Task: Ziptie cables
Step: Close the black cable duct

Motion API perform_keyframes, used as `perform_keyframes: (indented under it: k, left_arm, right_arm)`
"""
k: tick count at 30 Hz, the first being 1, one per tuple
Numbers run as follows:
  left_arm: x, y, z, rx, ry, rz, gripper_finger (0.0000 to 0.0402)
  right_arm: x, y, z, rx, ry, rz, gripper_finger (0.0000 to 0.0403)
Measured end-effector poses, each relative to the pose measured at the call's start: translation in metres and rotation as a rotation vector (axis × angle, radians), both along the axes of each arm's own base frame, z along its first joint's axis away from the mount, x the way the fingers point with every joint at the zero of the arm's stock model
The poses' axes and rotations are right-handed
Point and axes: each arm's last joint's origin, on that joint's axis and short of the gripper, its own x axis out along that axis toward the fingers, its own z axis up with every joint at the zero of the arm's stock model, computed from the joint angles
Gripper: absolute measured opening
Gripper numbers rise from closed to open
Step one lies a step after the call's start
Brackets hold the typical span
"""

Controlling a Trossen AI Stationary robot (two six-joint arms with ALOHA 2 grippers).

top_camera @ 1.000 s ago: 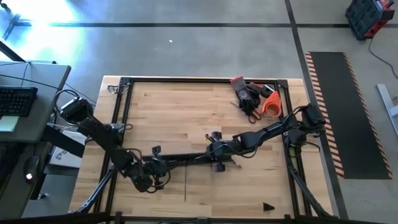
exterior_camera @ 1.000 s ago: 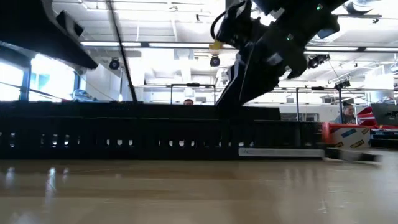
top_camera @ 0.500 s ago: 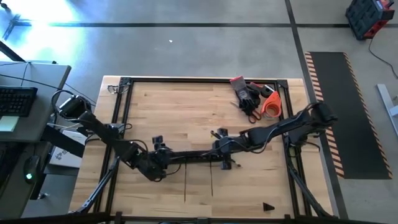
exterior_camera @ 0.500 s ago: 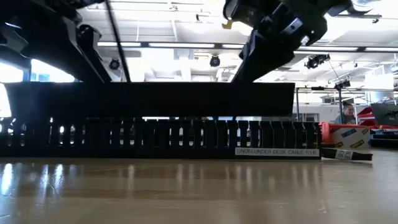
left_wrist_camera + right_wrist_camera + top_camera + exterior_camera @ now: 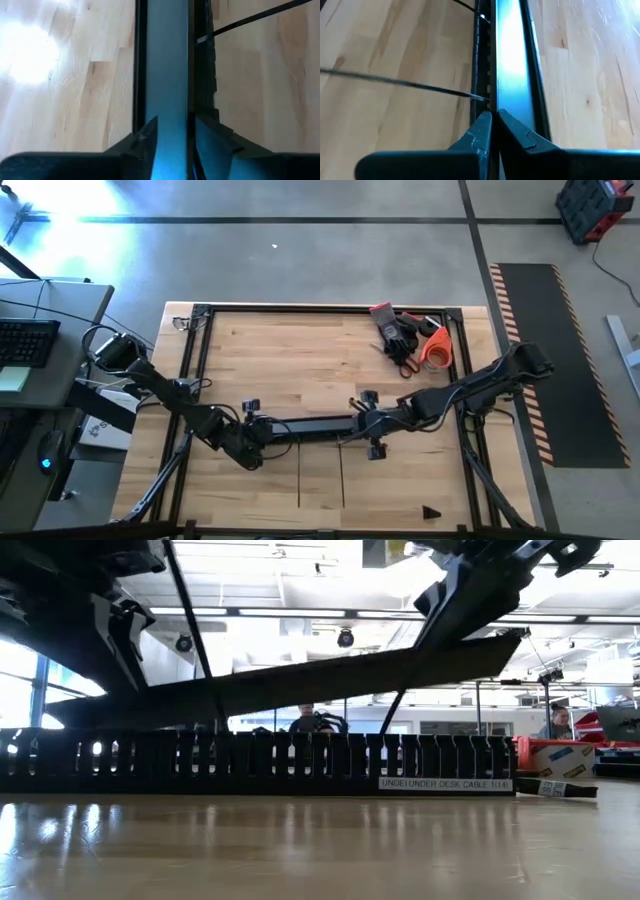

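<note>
I need to close my left gripper on the strip, as just one long edge (image 5: 190, 90) lies between its open fingers, before my right gripper lets go of the strip.
A black comb-toothed duct (image 5: 260, 762) lies along the middle of the table (image 5: 270, 350). Over it hangs a flat black strip (image 5: 330, 680), tilted with its right end high. My left gripper (image 5: 262, 432) is at the strip's left end, still partly open, and my right gripper (image 5: 362, 427) at its right end, shut on it. In the wrist views the strip runs away from the left gripper (image 5: 175, 125) and the right gripper (image 5: 494, 117). My left gripper has just one long edge (image 5: 170, 115) of the strip, near the strip's left end, between its two open fingers. It comes slanting down from the left, along the strip. That end (image 5: 130, 715) hangs low, just above the duct. My right gripper pinches one long edge of the strip (image 5: 501, 102) between its two nearly closed fingers, near the right end. It comes slanting down from the right, along the strip. That end (image 5: 480, 645) is lifted well clear of the duct.
Two thin dark strands (image 5: 298, 475) (image 5: 342, 475) run from the duct toward the near edge. Gloves, scissors and an orange tape roll (image 5: 415, 340) lie at the far right. A black frame (image 5: 200, 310) rims the table. A person (image 5: 305, 720) sits beyond the table.
My right gripper has risen and gone toward the table's right edge, taking the strip's right end up. The strip, earlier low and level along the duct, now tilts with its left end staying low. My left gripper has shifted a little toward the far right.
</note>
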Motion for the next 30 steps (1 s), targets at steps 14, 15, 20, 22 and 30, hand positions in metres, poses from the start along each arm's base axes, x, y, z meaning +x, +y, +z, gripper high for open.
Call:
perform_keyframes:
  k: [14,15,20,22,30]
  left_arm:
    - [0.013,-0.006,-0.020,0.180,-0.005,-0.082,0.0129]
    - [0.014,-0.007,-0.022,0.193,-0.010,-0.078,0.0137]
    - [0.017,-0.007,-0.028,0.238,-0.028,-0.038,0.0161]
    - [0.017,-0.008,-0.030,0.254,-0.035,-0.028,0.0159]
    - [0.013,-0.010,-0.034,0.213,0.002,-0.019,0.0050]
  right_arm:
    - [-0.017,0.010,0.020,0.008,-0.049,-0.002,0.0000]
    - [-0.018,0.010,0.021,0.009,-0.049,-0.003,0.0000]
    - [-0.020,0.008,0.022,0.016,-0.038,-0.005,0.0000]
    - [-0.021,0.007,0.021,0.021,-0.020,-0.011,0.0000]
    - [-0.024,0.008,0.020,0.025,0.013,0.004,0.0000]
